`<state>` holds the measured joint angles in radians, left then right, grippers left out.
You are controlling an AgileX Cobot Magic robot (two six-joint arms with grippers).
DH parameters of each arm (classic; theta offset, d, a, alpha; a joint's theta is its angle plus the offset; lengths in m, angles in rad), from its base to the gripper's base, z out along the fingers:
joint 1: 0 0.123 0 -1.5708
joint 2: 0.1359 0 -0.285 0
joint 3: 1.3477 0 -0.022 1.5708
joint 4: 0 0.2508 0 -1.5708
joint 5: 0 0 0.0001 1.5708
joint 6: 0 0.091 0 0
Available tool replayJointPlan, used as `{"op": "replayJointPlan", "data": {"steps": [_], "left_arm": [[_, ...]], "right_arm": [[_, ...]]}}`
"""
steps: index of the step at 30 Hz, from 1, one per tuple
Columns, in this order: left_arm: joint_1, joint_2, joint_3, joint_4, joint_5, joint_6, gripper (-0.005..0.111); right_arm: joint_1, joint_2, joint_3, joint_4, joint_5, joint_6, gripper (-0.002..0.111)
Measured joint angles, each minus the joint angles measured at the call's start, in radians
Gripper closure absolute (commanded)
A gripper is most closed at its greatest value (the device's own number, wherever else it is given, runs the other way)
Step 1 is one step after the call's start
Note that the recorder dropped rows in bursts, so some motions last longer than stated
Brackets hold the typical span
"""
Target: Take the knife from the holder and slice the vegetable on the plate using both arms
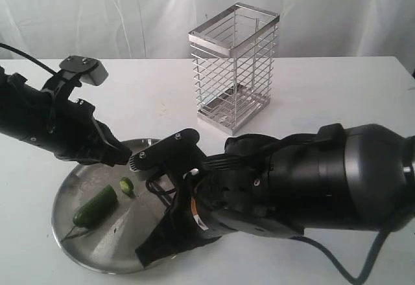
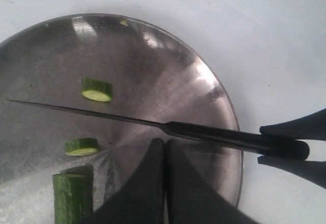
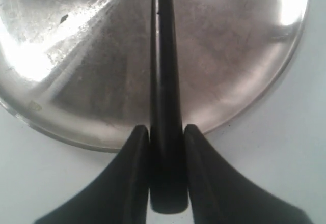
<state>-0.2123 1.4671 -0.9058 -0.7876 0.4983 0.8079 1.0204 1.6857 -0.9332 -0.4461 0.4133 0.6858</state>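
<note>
Next, I let go of the knife with my right gripper across the middle of the plate [image 1: 146,199], with its blade between the cut slices. The knife now stretches level over the plate.
The knife [image 2: 214,132] stretches level over the plate [image 2: 153,66], and my right gripper [image 3: 165,130] is shut on its black handle [image 3: 164,107] near the plate's rim. The dark green vegetable [image 1: 95,205] lies on the plate's left part, with its pale cut end [image 2: 71,177] towards the blade. Two cut slices [image 2: 97,89] [image 2: 81,146] lie either side of the blade. My left gripper [image 2: 165,142] hangs over the plate just short of the knife, shut and holding nothing, apart from the vegetable. The wire holder [image 1: 235,68] stands behind with no knife showing in it.
The bulky right arm [image 1: 305,181] covers the plate's right side and the table in front of the holder. The left arm [image 1: 52,120] reaches in from the left edge. White tabletop [image 1: 337,97] surrounds the plate, with a white cloth backdrop behind.
</note>
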Motion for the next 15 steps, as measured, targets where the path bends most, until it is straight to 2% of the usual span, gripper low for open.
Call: {"op": "replayJointPlan", "data": {"steps": [15], "left_arm": [[0.000, -0.272, 0.000, 0.000, 0.080, -0.068, 0.107]], "right_arm": [[-0.004, 0.084, 0.000, -0.053, -0.102, 0.054, 0.108]]}}
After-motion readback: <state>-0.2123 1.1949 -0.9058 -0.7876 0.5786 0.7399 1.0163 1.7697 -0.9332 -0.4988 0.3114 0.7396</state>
